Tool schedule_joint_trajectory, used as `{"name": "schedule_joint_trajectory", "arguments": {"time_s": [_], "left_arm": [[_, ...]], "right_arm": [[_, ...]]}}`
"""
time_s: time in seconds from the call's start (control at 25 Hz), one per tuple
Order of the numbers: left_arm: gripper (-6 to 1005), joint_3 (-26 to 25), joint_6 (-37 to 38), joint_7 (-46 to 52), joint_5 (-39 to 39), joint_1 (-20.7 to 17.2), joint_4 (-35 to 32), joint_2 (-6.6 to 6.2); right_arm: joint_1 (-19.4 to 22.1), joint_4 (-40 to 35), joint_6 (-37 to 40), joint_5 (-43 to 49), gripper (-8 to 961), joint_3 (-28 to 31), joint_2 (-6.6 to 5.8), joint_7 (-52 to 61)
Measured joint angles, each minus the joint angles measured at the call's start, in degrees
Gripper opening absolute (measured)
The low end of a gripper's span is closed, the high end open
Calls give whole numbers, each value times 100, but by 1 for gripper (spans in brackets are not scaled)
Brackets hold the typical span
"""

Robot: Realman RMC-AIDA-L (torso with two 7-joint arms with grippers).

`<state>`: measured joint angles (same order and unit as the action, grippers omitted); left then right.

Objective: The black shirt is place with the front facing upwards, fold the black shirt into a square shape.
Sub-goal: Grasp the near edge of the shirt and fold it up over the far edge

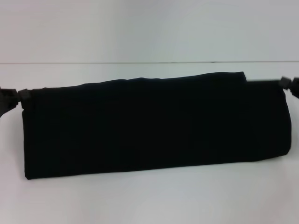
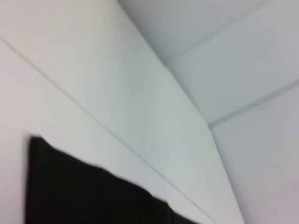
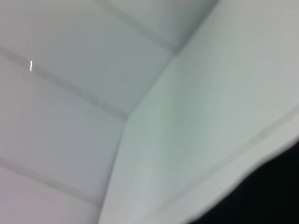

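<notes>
The robot's right gripper should release the held corner of the black shirt on the lower layer's stepped far corner (image 1: 242,73).
The black shirt (image 1: 154,126) shows in the head view as a long, plain black band folded lengthwise across the white table (image 1: 149,200). No lettering or label is visible. My left gripper (image 1: 14,98) holds the band's far left corner. At the far right corner is my right gripper (image 1: 288,84), also holding the cloth. The far edge stretches between them, with a folded layer stepping down near the right end. In the left wrist view a piece of the shirt (image 2: 84,191) shows, and the right wrist view catches a black shirt corner (image 3: 266,196). Neither wrist view shows fingers.
A pale wall (image 1: 149,28) rises behind the table's back edge. The wrist views show white panels with seams meeting in a corner.
</notes>
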<state>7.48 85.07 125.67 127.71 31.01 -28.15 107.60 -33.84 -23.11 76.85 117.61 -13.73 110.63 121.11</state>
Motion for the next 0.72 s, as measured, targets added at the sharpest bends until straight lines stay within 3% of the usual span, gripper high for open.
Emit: {"name": "schedule_joint_trajectory", "arguments": {"time_s": [0.08, 0.24, 0.36, 0.4, 0.72], "left_arm": [[2, 22, -362, -133, -77, 73, 132, 52], [2, 22, -961, -372, -120, 221, 161, 273], [2, 13, -1224, -474, -167, 270, 163, 358], [2, 18, -1502, -590, -262, 323, 165, 446], [2, 23, -2430, -1068, -458, 616, 170, 697]], "right_arm": [[-65, 81, -394, -345, 2, -14, 155, -223], [-241, 105, -1114, -794, 2, -42, 498, -741], [-376, 125, -1595, -1019, 2, -41, 681, -1182], [-452, 200, -1908, -1152, 2, -37, 754, -1450], [-744, 462, -2741, -1448, 2, -27, 875, -2388]]}}
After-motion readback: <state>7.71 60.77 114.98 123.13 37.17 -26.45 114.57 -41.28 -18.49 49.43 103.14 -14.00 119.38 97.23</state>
